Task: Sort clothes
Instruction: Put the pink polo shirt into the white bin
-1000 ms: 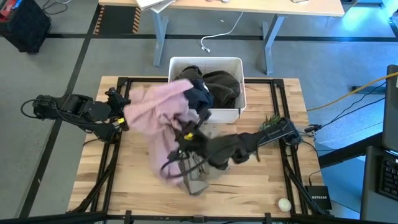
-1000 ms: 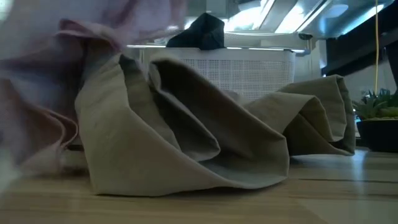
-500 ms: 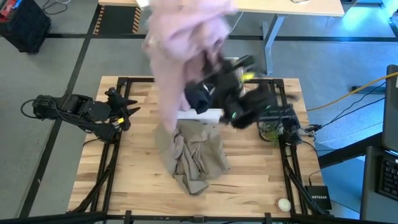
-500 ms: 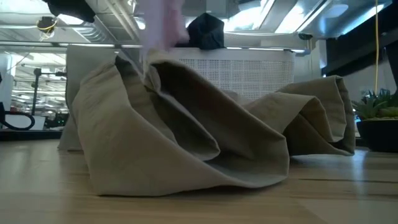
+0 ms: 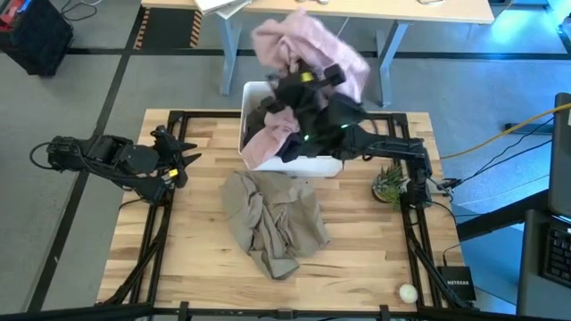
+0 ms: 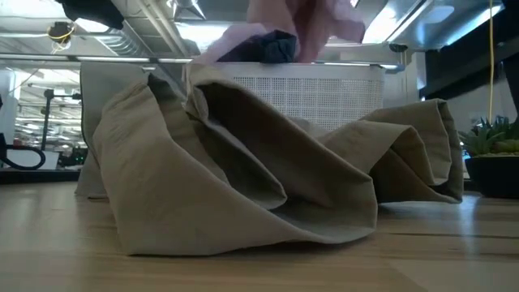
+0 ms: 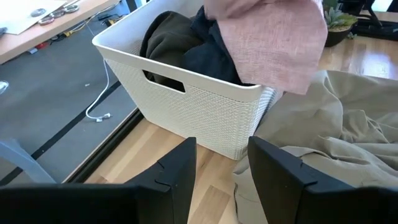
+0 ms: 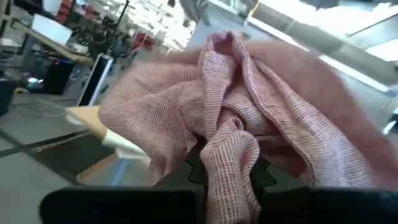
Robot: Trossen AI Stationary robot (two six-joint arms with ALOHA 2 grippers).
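My right gripper needs to let go of the pale pink garment on top of the dark garments in the white bin (image 5: 291, 135).
My right gripper (image 5: 302, 78) is above the white bin (image 5: 335, 165) at the table's far side, shut on the pale pink garment (image 5: 308, 40). The pink cloth billows over the bin, and its lower end (image 5: 268, 138) droops onto the bin's near left part. Dark garments (image 7: 180, 43) lie inside the bin. The khaki garment (image 5: 272, 218) lies crumpled on the table in front of the bin, also in the low view (image 6: 243, 170). My left gripper (image 7: 221, 174) waits open at the table's left edge (image 5: 174, 160), holding nothing. My right gripper pinches a bunched fold of the pink garment (image 8: 227, 152) between its two fingers (image 8: 264, 174), several layers gathered together. The fingers point about level toward the table's far edge. Most of the cloth bulges beyond the fingers, slack, and one end hangs down to the bin (image 7: 267, 43).
A small potted plant (image 5: 388, 183) stands right of the bin. A pale ball (image 5: 408, 292) lies at the near right corner. Black frame rails (image 5: 156, 259) run along the table's edges. Bare wood shows left and near of the khaki garment.
My right gripper has swung up from the table's middle toward the far edge, turning as it went, and carried the pink garment over the bin. The pink cloth has lifted off the khaki garment, which stays where it lay, now uncovered.
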